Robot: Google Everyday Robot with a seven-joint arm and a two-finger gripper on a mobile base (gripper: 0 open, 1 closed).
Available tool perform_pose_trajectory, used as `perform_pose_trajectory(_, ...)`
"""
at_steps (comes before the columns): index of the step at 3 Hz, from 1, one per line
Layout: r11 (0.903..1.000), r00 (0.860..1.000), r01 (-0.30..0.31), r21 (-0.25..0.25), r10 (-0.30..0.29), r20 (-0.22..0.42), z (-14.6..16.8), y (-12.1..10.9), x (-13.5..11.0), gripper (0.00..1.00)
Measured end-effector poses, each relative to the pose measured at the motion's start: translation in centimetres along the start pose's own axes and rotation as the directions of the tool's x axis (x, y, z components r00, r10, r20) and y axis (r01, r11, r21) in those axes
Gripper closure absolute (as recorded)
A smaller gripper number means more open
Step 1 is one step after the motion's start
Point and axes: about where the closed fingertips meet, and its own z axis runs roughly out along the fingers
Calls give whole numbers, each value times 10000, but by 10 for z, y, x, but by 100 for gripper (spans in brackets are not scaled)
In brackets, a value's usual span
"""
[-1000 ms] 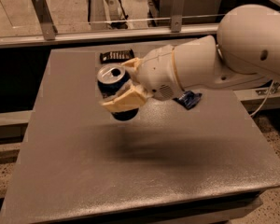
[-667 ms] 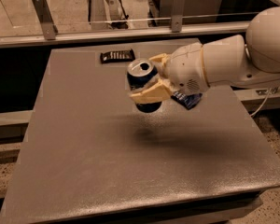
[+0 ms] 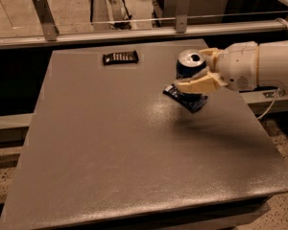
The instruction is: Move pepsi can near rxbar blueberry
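The pepsi can will stand upright next to the rxbar blueberry's end nearest the white cable [image 3: 211, 109] after my gripper lets go.
My gripper [image 3: 200, 71] reaches in from the right and is shut on the pepsi can [image 3: 188, 65], a dark blue can with a silver top, held upright above the table. One cream finger [image 3: 198, 85] crosses the can's front, the other sits behind it. The rxbar blueberry [image 3: 188, 99], a flat dark blue wrapper, lies on the table directly below and in front of the can, partly hidden by the finger.
A black wrapped bar with white lettering [image 3: 120, 57] lies near the far left of the grey table [image 3: 125, 147]. A metal rail [image 3: 134, 31] runs behind the table. A white cable [image 3: 271, 104] hangs at the right edge.
My gripper has carried the pepsi can to the right, from mid-table to just above the blue bar. The black bar has not moved.
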Motion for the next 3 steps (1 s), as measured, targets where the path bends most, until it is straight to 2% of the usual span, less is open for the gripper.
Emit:
perform_pose_trajectory(1, 9957, 9992, -239, 894, 211, 327, -42, -24, 16, 100)
perform_pose_trajectory(2, 9917, 9973, -594, 1144, 541, 490, -56, -28, 35, 100)
perform_pose_trajectory(3, 9894, 9947, -935, 1111, 881, 525, -58, -29, 57, 100)
